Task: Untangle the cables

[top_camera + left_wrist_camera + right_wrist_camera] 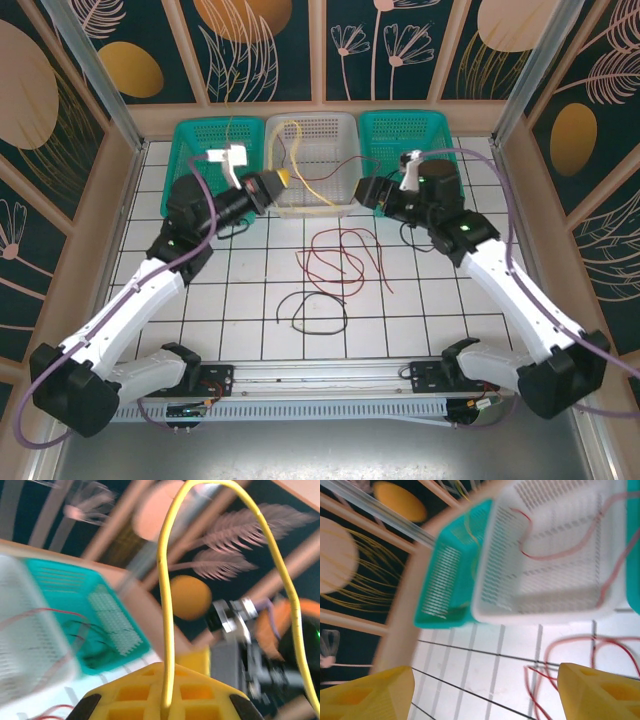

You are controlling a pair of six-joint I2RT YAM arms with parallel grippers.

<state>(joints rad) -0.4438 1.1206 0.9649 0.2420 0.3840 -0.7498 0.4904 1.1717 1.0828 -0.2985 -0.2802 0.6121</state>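
I will let go of the yellow cable with my left gripper above the teal basket (227, 184) on my left gripper's side.
My left gripper (283, 178) hangs over the near left edge of the white basket (340, 130), shut on a yellow cable (300, 160). In the left wrist view that yellow cable (165, 605) rises from between the closed yellow fingers (125, 695) and arcs over to the right. My right gripper (362, 190) stands open by the white basket's near right corner. Its yellow fingers (365, 695) are wide apart, with dark tile seams and red cable strands (470, 680) crossing below. Red cables (340, 255) lie looped mid-table, and a black cable (315, 310) lies nearer the bases.
A teal basket (195, 150) stands left of the white one and another teal basket (400, 130) stands to its right, all against the back wall. A red cable (555, 555) lies inside the white basket (545, 605). Wooden walls close in the tiled table.
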